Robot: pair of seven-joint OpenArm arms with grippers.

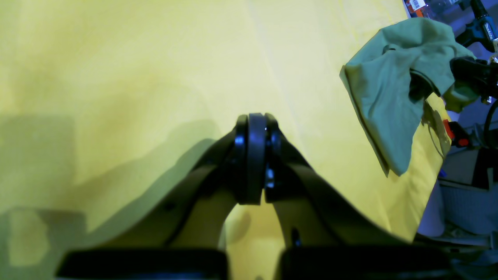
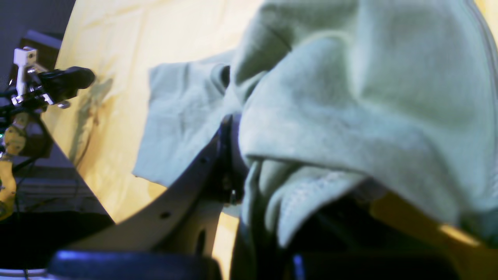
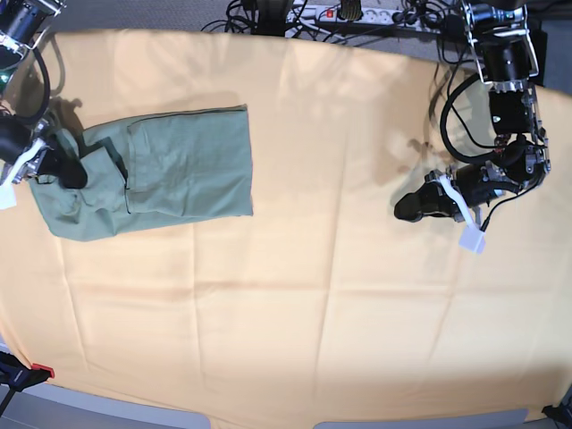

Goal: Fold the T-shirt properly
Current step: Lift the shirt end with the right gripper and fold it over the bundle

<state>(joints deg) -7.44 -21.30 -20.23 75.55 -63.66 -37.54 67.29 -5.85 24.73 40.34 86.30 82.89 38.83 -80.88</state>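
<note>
The robot's right gripper needs to release the bunched fold over the middle of the T-shirt's flat end (image 3: pixel 236 214) (image 2: pixel 150 172).
The sage-green T-shirt (image 3: pixel 179 165) lies partly folded into a rough rectangle at the far left of the yellow-orange table cloth (image 3: pixel 313 295). My right gripper (image 3: pixel 71 172) sits at its left end, shut on a bunched fold of the T-shirt. In the right wrist view the fabric (image 2: pixel 350 97) drapes over the gripper (image 2: pixel 233 163) and hides one finger. My left gripper (image 3: pixel 407 208) is shut and empty over bare cloth at the right, far from the shirt. In the left wrist view its fingers (image 1: pixel 255 128) press together, and the T-shirt (image 1: pixel 389 89) shows at the far right.
Cables and a power strip (image 3: pixel 357 13) run along the back edge. A red-tipped clamp (image 3: pixel 40 371) holds the cloth at the front left corner. A blue power drill (image 1: pixel 482 27) lies beyond the table edge near the shirt.
</note>
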